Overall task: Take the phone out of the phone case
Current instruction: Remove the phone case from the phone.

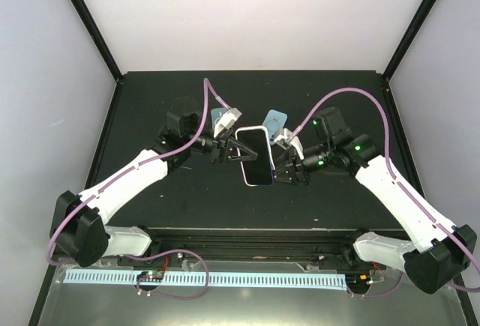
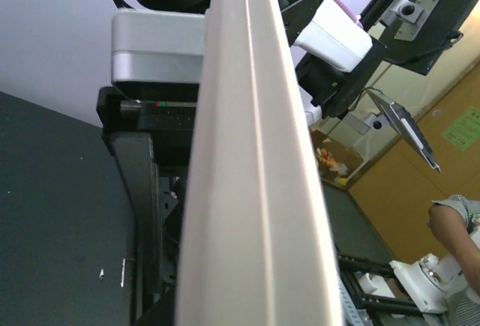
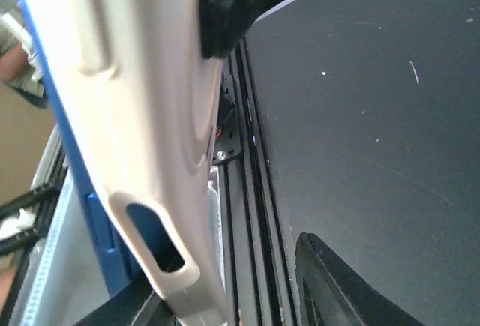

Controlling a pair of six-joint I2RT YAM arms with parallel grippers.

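The phone's blue edge stands clear of the case, so the right gripper should pinch only the case's edge [image 3: 196, 294], freeing the left gripper to take the phone.
The phone [image 1: 256, 158], dark screen up, sits only partly in its white phone case [image 1: 250, 130], its right edge sticking out, and is held in the air above the mat between both arms. My left gripper [image 1: 231, 148] is shut on the case's left edge. In the left wrist view that pale case edge [image 2: 255, 191] fills the frame and hides the fingers. My right gripper [image 1: 283, 167] is at the case's right edge. In the right wrist view the case [image 3: 127, 101] lies between the open jaws; one finger [image 3: 337, 288] stands apart from it. The blue phone [image 3: 146, 228] shows through a cutout.
The black mat [image 1: 150, 101] covers the table, with a black rail [image 1: 255, 237] along its near edge. White walls and black frame posts [image 1: 90, 22] enclose the cell. A person [image 2: 457, 228] is beyond the table in the left wrist view.
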